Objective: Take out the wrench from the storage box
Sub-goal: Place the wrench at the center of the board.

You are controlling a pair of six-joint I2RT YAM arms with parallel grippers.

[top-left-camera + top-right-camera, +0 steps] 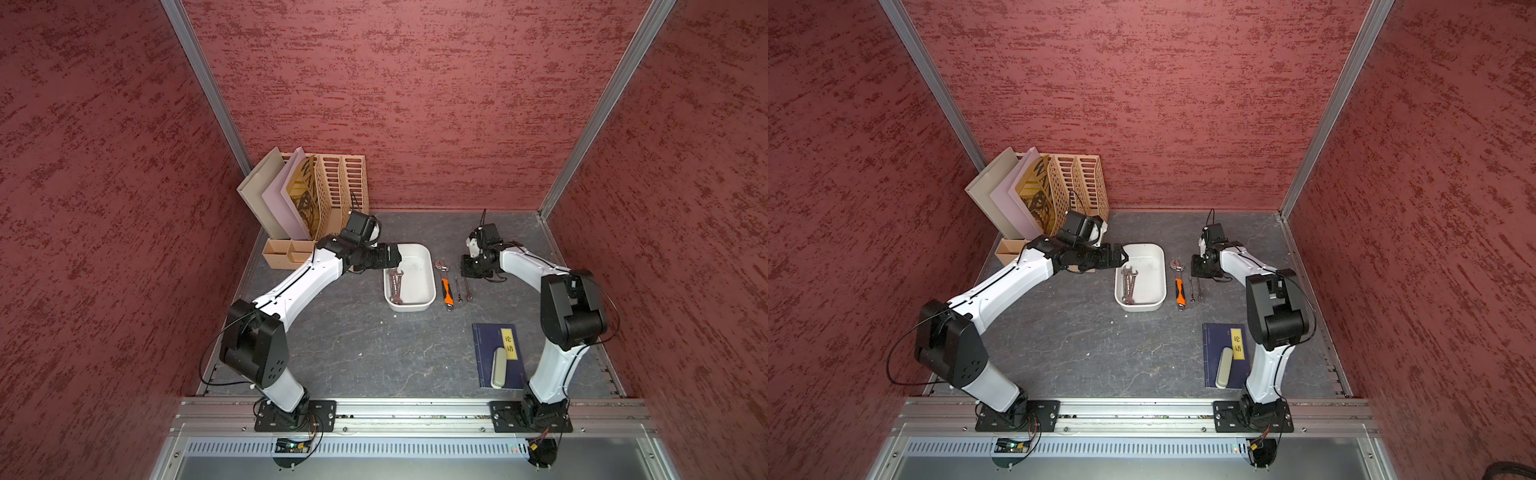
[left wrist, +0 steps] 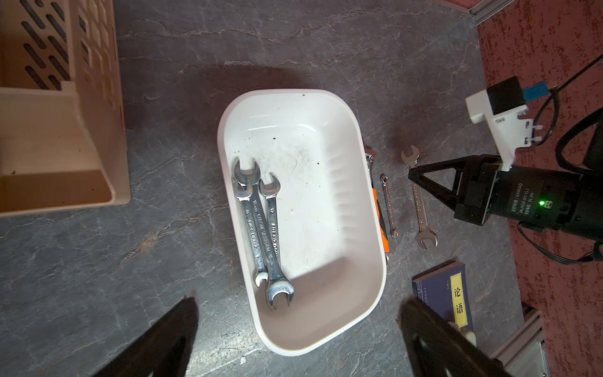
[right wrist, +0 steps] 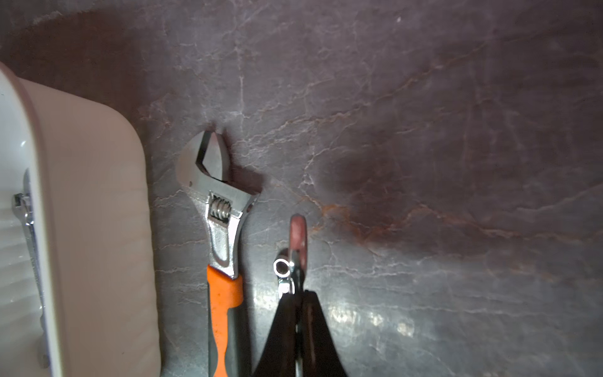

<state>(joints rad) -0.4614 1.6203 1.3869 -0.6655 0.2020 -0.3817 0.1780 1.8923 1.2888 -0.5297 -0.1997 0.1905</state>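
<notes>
I should release the thin silver wrench from my right gripper on the table [image 1: 476, 291] beside the small combination wrench, away from the box.
The white storage box [image 1: 419, 286] [image 2: 359, 209] sits mid-table and holds three silver open-end wrenches [image 2: 261, 225] [image 1: 395, 284] piled along its left wall. My left gripper [image 2: 297, 305] [image 1: 394, 257] hovers open over the box's far left corner, nothing between its fingers. To the right of the box, my right gripper [image 3: 297, 293] [image 2: 411, 173] points down at the table, shut on a thin silver wrench [image 2: 419, 205] [image 3: 298, 235]. That wrench runs between the closed fingers and is held above the tabletop.
An orange-handled adjustable wrench [image 1: 445, 286] and a small combination wrench [image 1: 457, 289] lie between the box and the right gripper. A blue book [image 1: 486, 353] with a pale case [image 1: 498, 368] lies near right. A tan file rack [image 1: 340, 187] and a small tray [image 1: 286, 251] stand far left.
</notes>
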